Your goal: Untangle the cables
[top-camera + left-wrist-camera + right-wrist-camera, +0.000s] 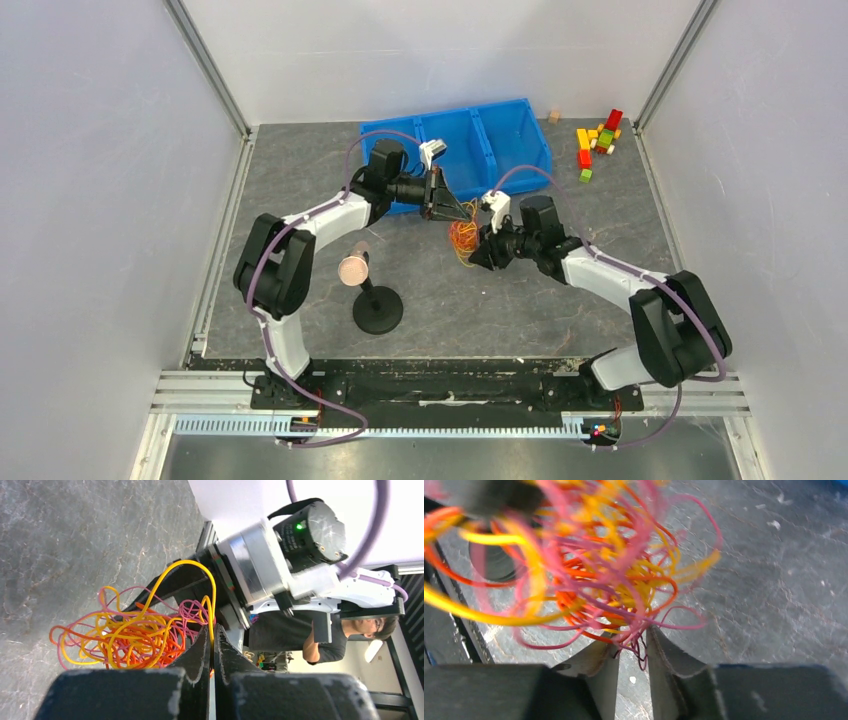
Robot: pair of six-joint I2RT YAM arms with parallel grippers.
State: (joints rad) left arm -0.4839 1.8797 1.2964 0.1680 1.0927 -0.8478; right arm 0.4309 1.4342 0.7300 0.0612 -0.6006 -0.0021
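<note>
Next, the left gripper releases the yellow cable on the table (436, 270) between the blue bin and black stand.
The cables (463, 238) form one loopy tangle of orange, yellow, pink and purple strands, held up between my two grippers in mid-table. My left gripper (462, 214) comes in from the left, its jaws shut on a yellow cable (212, 595) that arches up from the tangle (130, 640). In its wrist view the left gripper (212, 630) shows no gap between the fingers. My right gripper (631, 637) sits just to the right of the tangle (599, 565). A clear gap shows between its jaws, and thin pink and purple loops hang into that gap.
A blue three-compartment bin (470, 108) stands behind the left gripper. Several coloured blocks (598, 140) lie at the back right. A black stand with a round base (377, 310) stands near the left arm. Pale walls close in the sides.
</note>
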